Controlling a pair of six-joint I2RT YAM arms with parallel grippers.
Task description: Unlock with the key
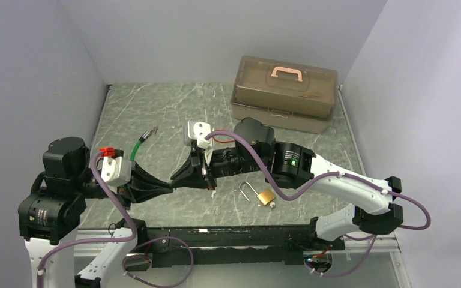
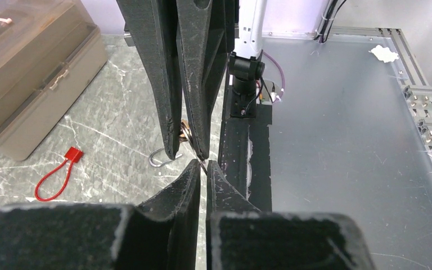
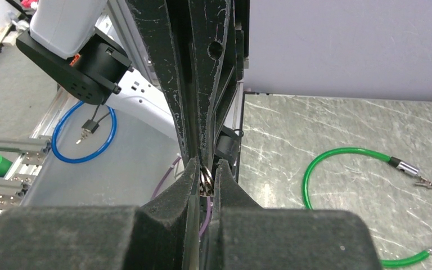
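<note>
My right gripper is holding the key's shiny ring, so my left gripper needs to hold the key steady while my right gripper opens and then takes the key itself [image 2: 201, 161].
A small brass padlock [image 1: 266, 197] with a silver shackle lies on the marble table in front of the right arm; part of its shackle [image 2: 156, 162] shows in the left wrist view. Both grippers meet tip to tip above the table's middle. My right gripper [image 3: 205, 170] is shut on the key, whose shiny ring [image 3: 205, 182] sits between its pads. My left gripper [image 2: 202, 165] is closed on a thin metal sliver of the key [image 2: 202, 163] that sticks out of the right fingers [image 2: 171, 84]. In the top view the left gripper [image 1: 167, 186] and right gripper [image 1: 177, 179] hide the key.
A translucent brown toolbox [image 1: 285, 93] with a pink handle stands at the back right. A green cable [image 1: 138, 146] lies left of centre, a red loop tag [image 2: 56, 177] near the toolbox. A black rail [image 1: 228, 231] runs along the table's near edge.
</note>
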